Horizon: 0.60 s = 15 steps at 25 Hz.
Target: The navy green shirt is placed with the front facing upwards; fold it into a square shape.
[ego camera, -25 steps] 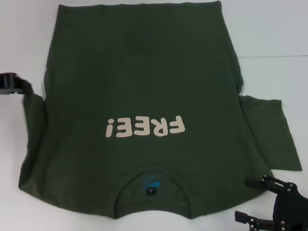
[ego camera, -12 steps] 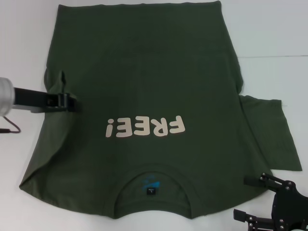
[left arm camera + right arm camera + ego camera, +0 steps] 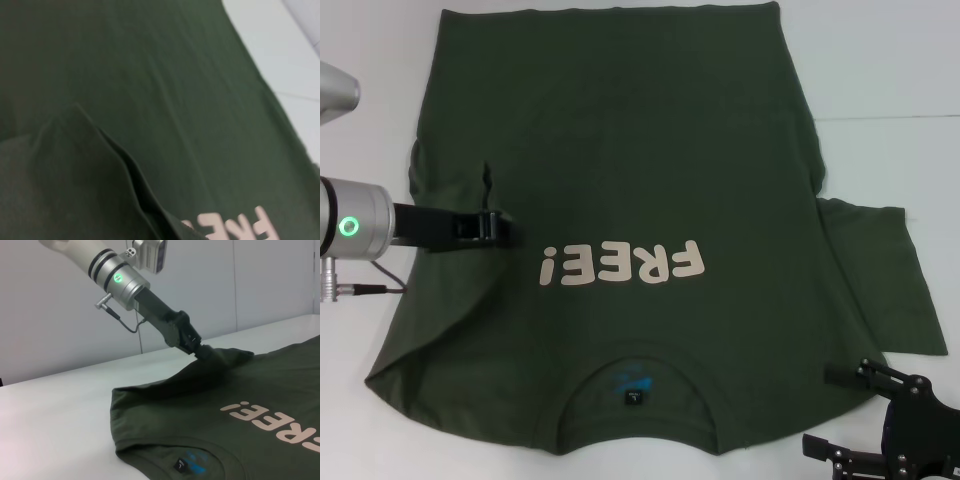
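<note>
My left gripper should release the raised sleeve on the chest, over the exclamation mark of the cream lettering [image 3: 551,260].
The olive green shirt [image 3: 640,170] lies front up on the white table, cream "FREE!" lettering [image 3: 620,264] across the chest and the collar with its black tag [image 3: 633,398] nearest me. My left gripper [image 3: 503,229] is shut on the shirt's left sleeve and holds it lifted over the body, just left of the lettering; the right wrist view shows the same pinch on raised cloth [image 3: 202,351]. The left wrist view shows the carried fold [image 3: 95,175] above the chest. My right gripper [image 3: 842,410] is open, low at the front right, just off the shirt's shoulder corner.
The right sleeve [image 3: 885,280] lies spread flat on the white table [image 3: 890,80]. A grey seam line [image 3: 890,118] crosses the table at the right. A pale wall [image 3: 60,315] stands behind the table in the right wrist view.
My left gripper has carried the left sleeve rightward from the shirt's left edge onto the body, close to the lettering. The right gripper has stayed still.
</note>
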Each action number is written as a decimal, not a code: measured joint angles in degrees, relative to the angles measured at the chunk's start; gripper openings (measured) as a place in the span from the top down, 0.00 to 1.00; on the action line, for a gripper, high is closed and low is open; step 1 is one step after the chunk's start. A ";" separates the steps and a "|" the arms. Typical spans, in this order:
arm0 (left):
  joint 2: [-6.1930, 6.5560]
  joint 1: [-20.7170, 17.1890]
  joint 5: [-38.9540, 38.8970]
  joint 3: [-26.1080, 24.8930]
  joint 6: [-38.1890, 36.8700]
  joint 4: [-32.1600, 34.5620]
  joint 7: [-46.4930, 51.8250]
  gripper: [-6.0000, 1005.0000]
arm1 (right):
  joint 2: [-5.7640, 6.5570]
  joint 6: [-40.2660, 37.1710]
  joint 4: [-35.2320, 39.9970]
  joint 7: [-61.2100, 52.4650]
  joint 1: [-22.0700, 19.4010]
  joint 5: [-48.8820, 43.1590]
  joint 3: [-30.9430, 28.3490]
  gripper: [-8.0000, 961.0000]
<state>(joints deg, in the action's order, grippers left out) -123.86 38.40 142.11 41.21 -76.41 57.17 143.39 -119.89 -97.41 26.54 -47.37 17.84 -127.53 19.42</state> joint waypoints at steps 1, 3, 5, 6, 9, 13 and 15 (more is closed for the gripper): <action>0.00 -0.03 -0.97 -0.02 0.23 -0.31 -0.07 0.90 | 0.00 0.01 0.00 0.00 0.00 0.00 0.00 0.05; 0.09 -0.07 -2.20 -0.10 0.54 -0.73 -0.11 0.90 | 0.01 0.03 0.00 0.00 0.00 0.00 0.00 0.05; 0.45 -0.05 -3.90 -0.34 1.07 -1.74 -0.13 0.90 | 0.01 0.02 -0.01 0.00 0.06 0.00 0.00 0.05; 0.55 0.01 -4.21 -0.35 1.37 -2.12 -0.13 0.90 | 0.01 0.01 -0.01 0.00 0.10 0.00 0.00 0.05; 0.64 -0.13 -5.50 -0.41 2.59 -2.74 -0.13 0.90 | 0.01 -0.08 -0.01 0.00 0.17 0.00 0.00 0.05; 0.68 -0.66 -7.18 -0.26 4.76 -4.20 -0.39 0.90 | 0.01 -0.13 -0.01 0.02 0.17 0.00 0.03 0.05; 0.68 -0.81 -7.11 -0.06 5.90 -4.90 -0.79 0.90 | 0.01 -0.25 -0.01 0.02 0.21 0.00 0.01 0.05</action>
<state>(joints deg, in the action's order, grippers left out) -123.17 37.60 135.00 41.15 -70.51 52.27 142.60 -119.88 -97.66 26.54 -47.36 18.05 -127.53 19.43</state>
